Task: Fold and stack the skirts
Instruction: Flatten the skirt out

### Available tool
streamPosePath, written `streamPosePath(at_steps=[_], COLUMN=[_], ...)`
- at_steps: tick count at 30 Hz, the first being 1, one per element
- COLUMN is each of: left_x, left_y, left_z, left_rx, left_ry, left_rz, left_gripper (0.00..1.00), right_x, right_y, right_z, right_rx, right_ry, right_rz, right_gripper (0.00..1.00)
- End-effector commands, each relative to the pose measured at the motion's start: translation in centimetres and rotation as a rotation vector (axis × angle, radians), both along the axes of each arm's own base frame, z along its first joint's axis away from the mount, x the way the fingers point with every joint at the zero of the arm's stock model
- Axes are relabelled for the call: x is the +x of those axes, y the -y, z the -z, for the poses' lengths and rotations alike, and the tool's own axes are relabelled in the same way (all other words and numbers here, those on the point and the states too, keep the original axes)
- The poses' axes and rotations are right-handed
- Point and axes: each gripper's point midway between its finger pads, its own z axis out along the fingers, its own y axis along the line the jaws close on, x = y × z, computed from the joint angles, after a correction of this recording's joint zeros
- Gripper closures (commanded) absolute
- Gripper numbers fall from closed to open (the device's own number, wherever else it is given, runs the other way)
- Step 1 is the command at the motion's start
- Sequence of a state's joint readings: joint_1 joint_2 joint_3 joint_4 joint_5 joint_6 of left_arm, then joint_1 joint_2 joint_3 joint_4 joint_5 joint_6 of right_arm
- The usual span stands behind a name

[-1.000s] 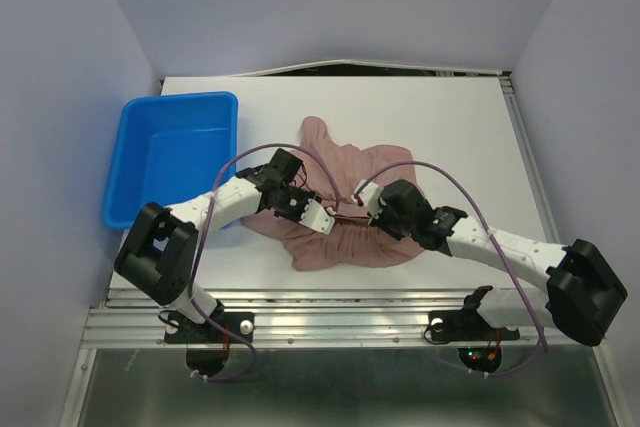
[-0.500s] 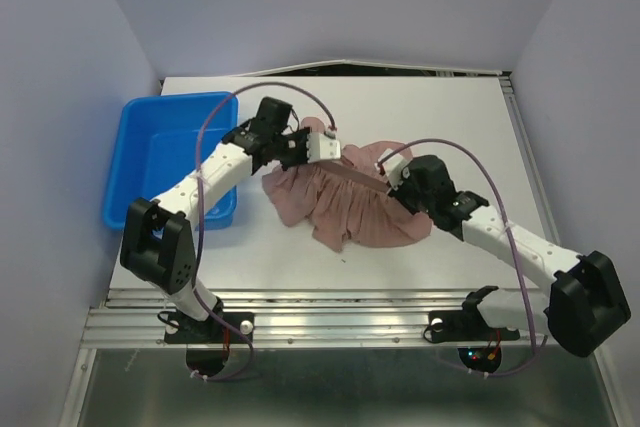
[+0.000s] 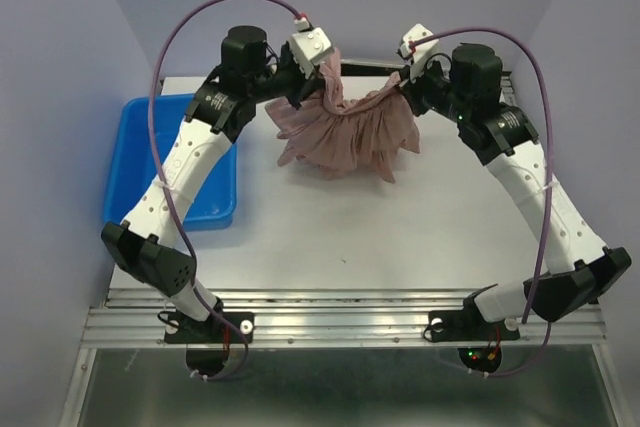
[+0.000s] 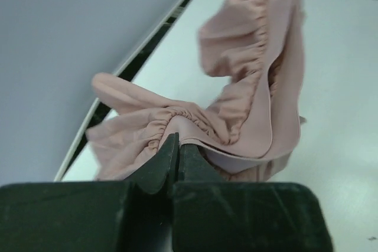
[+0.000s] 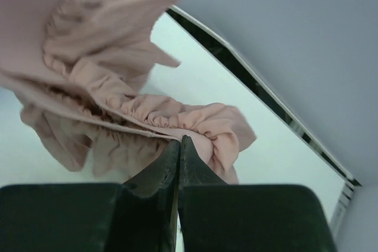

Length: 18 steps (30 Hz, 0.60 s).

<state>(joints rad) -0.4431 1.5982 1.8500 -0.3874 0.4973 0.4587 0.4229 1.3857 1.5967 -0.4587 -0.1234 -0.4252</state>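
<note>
The mauve-pink skirt, now stretched in the air between both arms, will be let go by my left gripper on the bare middle of the white table [image 3: 359,205] [image 4: 307,183], below the skirt's drooping hem.
A dusty mauve-pink skirt [image 3: 345,132] hangs in the air over the far middle of the table, stretched between both arms. My left gripper [image 3: 325,72] is shut on the gathered waist at its left end. My right gripper [image 3: 403,82] is shut on the waist at its right end. In the left wrist view the waistband [image 4: 236,95] runs away from the shut left gripper [image 4: 178,143]. In the right wrist view the skirt's gathered edge [image 5: 147,113] sits pinched at the tip of the right gripper [image 5: 179,141]. The ruffled hem droops below.
A blue plastic bin [image 3: 165,162] stands at the left of the white table [image 3: 400,227]. Grey walls close in on the left, right and far sides. A dark gap [image 5: 254,84] runs along the table's far edge.
Both arms have risen and swung to the far side, lifting the skirt off the table. The left gripper stayed closed on the waist during this second.
</note>
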Motion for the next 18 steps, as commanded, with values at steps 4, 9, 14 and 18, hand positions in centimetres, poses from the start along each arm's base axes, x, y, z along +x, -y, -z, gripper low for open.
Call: streamPosePath(at_steps=[4,9,14,18], left_x=[-10.3,-3.1,2.5,0.9], left_y=[4.9,-1.7,-6.7,-4.9], left_z=[-1.0,-3.5,-5.9,-5.6], left_rx=[-0.127,-0.207,-0.212,-0.158], left_ry=[-0.145,-0.071,0.017,0.006], left_rz=[0.303,-0.094,-0.406,-0.257], left_gripper=[1.0,1.0,1.0,1.0], right_x=[-6.2,-1.3,2.6,2.3], right_y=[-3.3,3.7,6.6,5.8], right_z=[-2.1,-3.0,-6.4,-7.3], right_rx=[0.142,0.025,0.041,0.048], right_ry=[-0.143,0.041,0.14,0.13], right_rz=[-0.242,0.137,0.333,0.288], right_gripper=[0.99,0.99,0.99,0.99])
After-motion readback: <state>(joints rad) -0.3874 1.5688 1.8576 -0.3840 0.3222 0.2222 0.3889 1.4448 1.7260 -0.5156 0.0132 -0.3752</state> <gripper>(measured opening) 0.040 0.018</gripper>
